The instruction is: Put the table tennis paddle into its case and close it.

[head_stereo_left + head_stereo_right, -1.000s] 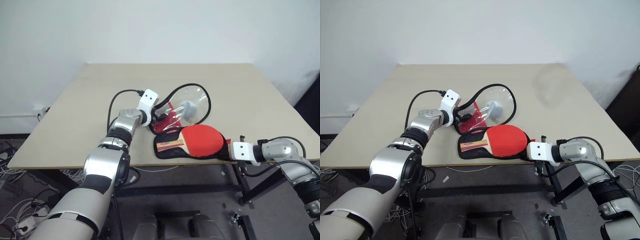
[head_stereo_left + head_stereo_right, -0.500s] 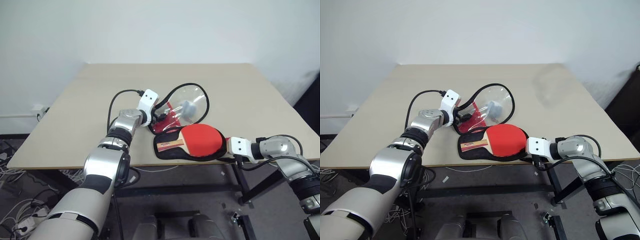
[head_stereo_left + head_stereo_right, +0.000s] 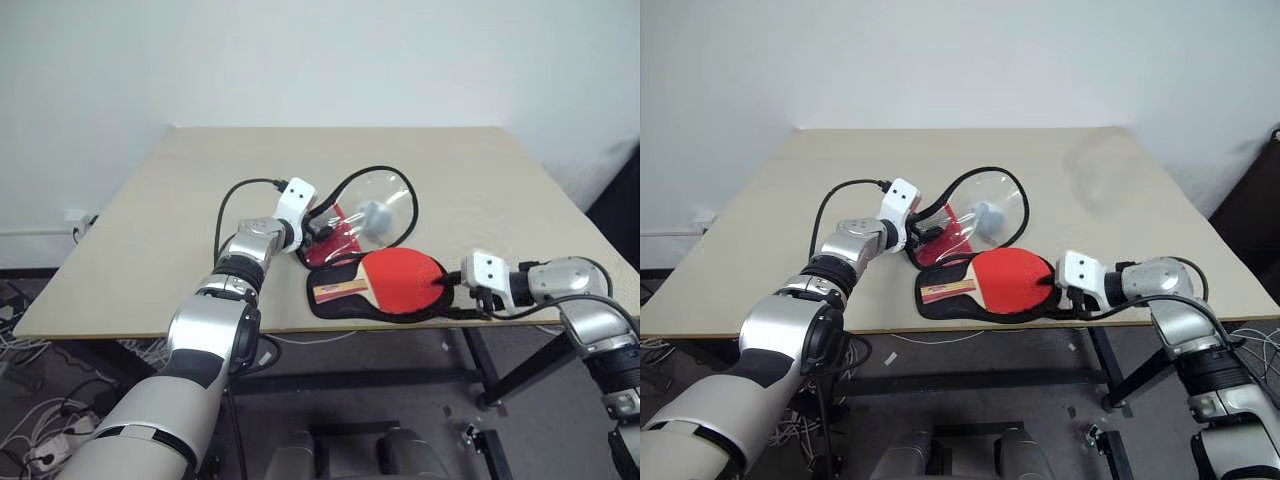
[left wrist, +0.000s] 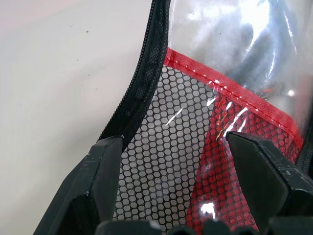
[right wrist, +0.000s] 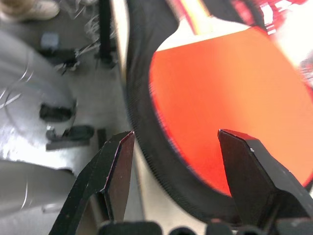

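My left gripper's fingers are straddling the wide mesh of the flap, so it needs to back off and pinch the black rim at the flap's narrow end [image 4: 133, 110] before it folds the flap over.
The table tennis paddle [image 3: 400, 280] lies red face up near the table's front edge, its wooden handle [image 3: 335, 290] pointing left. It rests in the black lower half of the case [image 3: 322, 308]. The case's clear, black-rimmed flap [image 3: 385, 195] stands raised behind it. My left gripper [image 3: 315, 232] is at the flap's narrow end with its fingers apart and the red mesh [image 4: 161, 161] lying between them. My right gripper [image 3: 447, 283] is open at the paddle's round right edge, and the red face [image 5: 220, 83] lies just past its fingertips.
A small grey lump [image 3: 375, 213] sits inside the clear flap. A black cable [image 3: 235, 190] loops from my left wrist over the tan table [image 3: 180, 200]. The table's front edge runs just under the case, and cables lie on the floor below.
My right gripper has opened, risen a little and come in toward the paddle's rim. The paddle, the case and my left gripper have stayed put.
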You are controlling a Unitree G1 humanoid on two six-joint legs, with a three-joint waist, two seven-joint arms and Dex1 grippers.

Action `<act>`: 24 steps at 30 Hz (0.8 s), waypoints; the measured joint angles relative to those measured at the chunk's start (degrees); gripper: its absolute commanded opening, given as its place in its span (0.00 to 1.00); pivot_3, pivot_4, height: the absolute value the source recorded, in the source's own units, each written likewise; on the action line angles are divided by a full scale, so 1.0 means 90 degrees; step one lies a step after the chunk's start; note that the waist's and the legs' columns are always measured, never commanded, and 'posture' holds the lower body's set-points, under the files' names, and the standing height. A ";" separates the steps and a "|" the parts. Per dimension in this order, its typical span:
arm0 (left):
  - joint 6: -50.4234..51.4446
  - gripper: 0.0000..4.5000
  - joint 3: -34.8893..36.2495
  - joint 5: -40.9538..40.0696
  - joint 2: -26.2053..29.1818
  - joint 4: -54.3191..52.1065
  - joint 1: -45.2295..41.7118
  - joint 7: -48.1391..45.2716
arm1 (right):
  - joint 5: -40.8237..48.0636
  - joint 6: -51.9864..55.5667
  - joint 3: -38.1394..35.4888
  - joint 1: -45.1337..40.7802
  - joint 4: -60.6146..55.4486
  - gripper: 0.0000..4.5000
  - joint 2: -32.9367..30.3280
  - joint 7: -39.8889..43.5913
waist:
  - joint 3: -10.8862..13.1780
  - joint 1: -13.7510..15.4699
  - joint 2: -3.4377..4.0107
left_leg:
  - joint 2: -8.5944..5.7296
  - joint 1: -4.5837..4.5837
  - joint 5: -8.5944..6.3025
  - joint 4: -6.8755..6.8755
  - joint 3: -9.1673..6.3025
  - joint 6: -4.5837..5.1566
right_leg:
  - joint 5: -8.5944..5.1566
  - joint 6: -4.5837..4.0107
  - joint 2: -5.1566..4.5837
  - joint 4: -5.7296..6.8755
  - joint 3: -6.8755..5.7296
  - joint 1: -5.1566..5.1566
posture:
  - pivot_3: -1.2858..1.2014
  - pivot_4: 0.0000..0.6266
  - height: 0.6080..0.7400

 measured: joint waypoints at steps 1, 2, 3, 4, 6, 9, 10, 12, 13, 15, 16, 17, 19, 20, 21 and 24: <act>-0.0006 0.79 0.0005 -0.0042 -0.0009 -0.0012 0.0000 0.0002 | 0.0042 0.0059 -0.0051 -0.0116 0.0065 0.66 0.0115 -0.0133 | 0.0000 0.0005 0.0000 | 0.0000 0.0000 0.0000 -0.0001 -0.0002 0.0000 | 0.0000 0.0000 0.0000 0.0000 -0.0002 0.0001 | 0.52 0.00 1.00; -0.0015 0.79 0.0009 -0.0067 -0.0017 -0.0033 0.0000 0.0006 | 0.0051 0.0101 -0.0101 -0.0174 0.0094 0.66 0.0201 -0.0257 | -0.0001 0.0005 -0.0002 | 0.0000 -0.0001 0.0000 -0.0002 -0.0005 0.0000 | 0.0000 0.0000 0.0000 0.0000 -0.0004 0.0001 | 0.52 0.00 1.00; -0.0025 0.79 0.0039 -0.0090 -0.0002 -0.0039 0.0000 0.0060 | 0.0027 0.0104 -0.0107 -0.0246 0.0197 0.66 0.0282 -0.0420 | -0.0001 0.0010 -0.0003 | 0.0000 -0.0001 0.0000 -0.0003 -0.0004 0.0000 | 0.0000 0.0001 0.0000 0.0000 -0.0004 0.0002 | 0.52 0.00 1.00; -0.0035 0.79 0.0078 -0.0118 0.0011 -0.0049 0.0000 0.0132 | 0.0006 0.0108 -0.0124 -0.0325 0.0354 0.66 0.0393 -0.0592 | -0.0001 0.0008 -0.0005 | 0.0000 -0.0002 0.0000 -0.0003 -0.0003 0.0000 | 0.0000 0.0001 0.0000 -0.0002 -0.0003 0.0000 | 0.52 0.00 1.00; -0.0066 0.79 0.0122 -0.0155 0.0026 -0.0050 -0.0001 0.0385 | -0.0245 0.0062 -0.0102 -0.0430 0.0671 0.66 0.0586 -0.1021 | -0.0001 0.0022 -0.0005 | -0.0003 -0.0003 -0.0001 -0.0004 -0.0003 0.0002 | -0.0001 0.0001 -0.0002 -0.0003 -0.0002 0.0000 | 0.52 0.00 1.00; -0.0057 0.79 0.0220 -0.0178 0.0072 -0.0045 -0.0016 0.0788 | -0.0578 -0.0042 -0.0009 -0.0560 0.1136 0.66 0.0741 -0.1507 | -0.0001 0.0046 -0.0005 | -0.0003 -0.0005 -0.0001 -0.0007 -0.0002 0.0002 | 0.0000 0.0001 -0.0002 -0.0003 0.0000 -0.0004 | 0.52 0.00 1.00; -0.0047 0.79 0.0232 -0.0178 0.0101 -0.0035 -0.0022 0.0892 | -0.0645 -0.0094 0.0007 -0.0569 0.1188 0.66 0.0772 -0.1567 | -0.0001 0.0050 -0.0005 | -0.0003 -0.0005 -0.0001 -0.0008 -0.0003 0.0002 | 0.0000 0.0002 -0.0002 -0.0002 0.0000 -0.0005 | 0.52 0.00 1.00; 0.0008 0.79 0.0262 -0.0178 0.0135 0.0007 -0.0053 0.1082 | -0.0708 -0.0168 0.0023 -0.0569 0.1245 0.66 0.0845 -0.1647 | -0.0001 0.0052 -0.0005 | -0.0003 -0.0004 -0.0001 -0.0010 -0.0003 0.0002 | -0.0001 0.0002 -0.0002 -0.0003 0.0000 -0.0004 | 0.52 0.00 1.00; 0.0049 0.79 0.0261 -0.0171 0.0131 0.0036 -0.0069 0.1223 | -0.0716 -0.0214 0.0030 -0.0569 0.1244 0.66 0.0909 -0.1694 | -0.0001 0.0052 -0.0005 | -0.0003 -0.0004 -0.0001 -0.0010 -0.0002 0.0002 | -0.0001 0.0002 -0.0002 -0.0003 0.0000 -0.0004 | 0.52 0.00 1.00; 0.0080 0.71 0.0245 -0.0160 0.0114 0.0066 -0.0070 0.1422 | -0.0717 -0.0236 0.0043 -0.0568 0.1239 0.68 0.0971 -0.1729 | -0.0001 0.0052 -0.0006 | -0.0003 -0.0004 -0.0001 -0.0007 -0.0002 0.0003 | 0.0000 0.0002 -0.0002 -0.0002 0.0000 -0.0003 | 0.52 0.00 1.00; 0.0101 0.69 0.0246 -0.0159 0.0112 0.0090 -0.0070 0.1523 | -0.0717 -0.0237 0.0046 -0.0568 0.1234 0.68 0.0979 -0.1754 | -0.0001 0.0052 -0.0006 | -0.0003 -0.0004 -0.0001 -0.0006 -0.0002 0.0003 | 0.0000 0.0002 -0.0002 -0.0002 0.0000 -0.0003 | 0.52 0.00 1.00; 0.0128 0.63 0.0254 -0.0163 0.0110 0.0113 -0.0070 0.1639 | -0.0720 -0.0238 0.0046 -0.0567 0.1226 0.68 0.0979 -0.1770 | -0.0001 0.0052 -0.0006 | -0.0003 -0.0004 -0.0001 -0.0005 -0.0002 0.0003 | 0.0000 0.0002 -0.0002 -0.0001 0.0000 -0.0002 | 0.52 0.00 1.00; 0.0186 0.51 0.0321 -0.0194 0.0107 0.0135 -0.0070 0.1757 | -0.0721 -0.0239 0.0045 -0.0553 0.1211 0.68 0.0979 -0.1806 | -0.0001 0.0049 -0.0006 | -0.0003 -0.0003 -0.0001 -0.0005 -0.0002 0.0002 | 0.0000 0.0002 -0.0002 -0.0001 -0.0001 -0.0002 | 0.52 0.00 1.00; 0.0249 0.44 0.0409 -0.0249 0.0094 0.0136 -0.0071 0.1750 | -0.0721 -0.0239 0.0044 -0.0530 0.1200 0.68 0.0979 -0.1824 | -0.0001 0.0045 -0.0006 | -0.0003 -0.0003 -0.0001 -0.0006 -0.0002 0.0002 | 0.0000 0.0002 -0.0002 -0.0001 0.0000 -0.0002 | 0.52 0.00 1.00; 0.0319 0.39 0.0476 -0.0342 0.0079 0.0138 -0.0071 0.1725 | -0.0721 -0.0239 0.0044 -0.0498 0.1186 0.68 0.0979 -0.1836 | -0.0001 0.0045 -0.0006 | -0.0002 -0.0003 -0.0001 -0.0006 -0.0002 0.0002 | 0.0000 0.0002 -0.0001 -0.0001 -0.0001 -0.0003 | 0.52 0.00 1.00; 0.0654 0.22 0.0663 -0.0561 0.0061 0.0139 -0.0074 0.1294 | -0.0721 -0.0234 0.0044 -0.0383 0.1107 0.68 0.0980 -0.1913 | -0.0001 0.0046 -0.0006 | -0.0003 -0.0003 -0.0001 -0.0007 -0.0002 0.0002 | 0.0000 0.0002 -0.0001 -0.0001 -0.0002 -0.0003 | 0.52 0.00 1.00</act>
